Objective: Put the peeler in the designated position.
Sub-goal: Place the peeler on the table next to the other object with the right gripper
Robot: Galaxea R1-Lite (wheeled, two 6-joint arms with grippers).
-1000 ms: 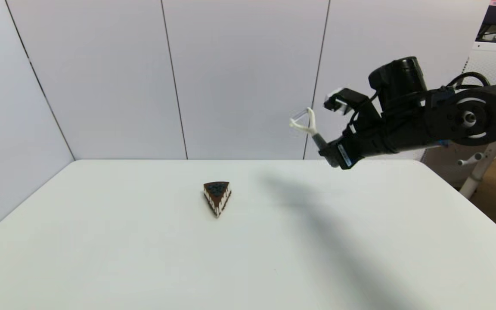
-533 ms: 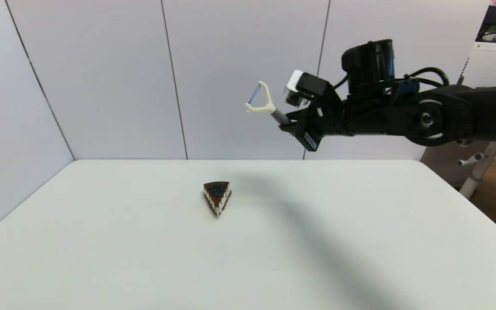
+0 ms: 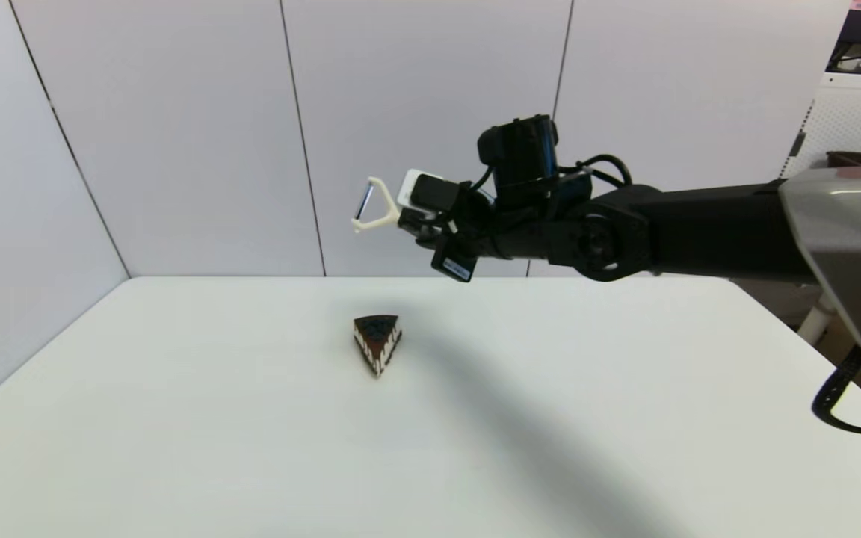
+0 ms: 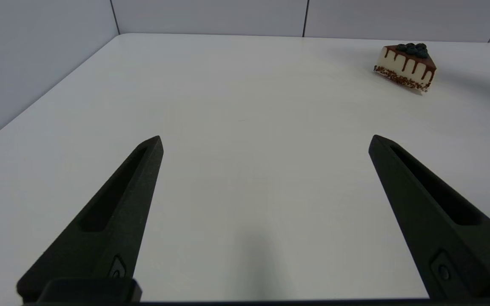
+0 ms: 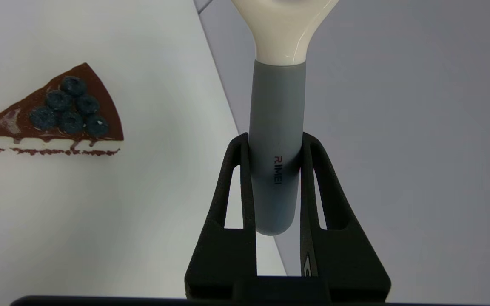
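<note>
My right gripper will put the peeler down on the table (image 3: pixel 395 300) (image 5: pixel 187 127) between the cake slice and the back wall. The peeler is now held high above the table.
My right gripper (image 3: pixel 417 228) is shut on the grey handle of the peeler (image 3: pixel 372 210), holding it high above the table near the back wall. Its cream forked head and blade point left and up. In the right wrist view the peeler (image 5: pixel 275 127) stands between my right gripper (image 5: pixel 274 142), handle clamped on both sides. Below and slightly left of the gripper lies a brown triangular cake slice (image 3: pixel 377 341) on the white table (image 3: pixel 176 418). My left gripper (image 4: pixel 266 142) is open low over bare tabletop, out of the head view.
The cake slice (image 4: pixel 405 66) lies far off to one side in the left wrist view and shows as a blueberry-topped wedge (image 5: pixel 53 119) in the right wrist view. Grey wall panels (image 3: pixel 176 134) close the table's back and left. A white rack (image 3: pixel 860 112) stands at far right.
My right arm has swung left along the back of the table with the peeler, from the right side to above the cake slice. The cake slice has not moved.
</note>
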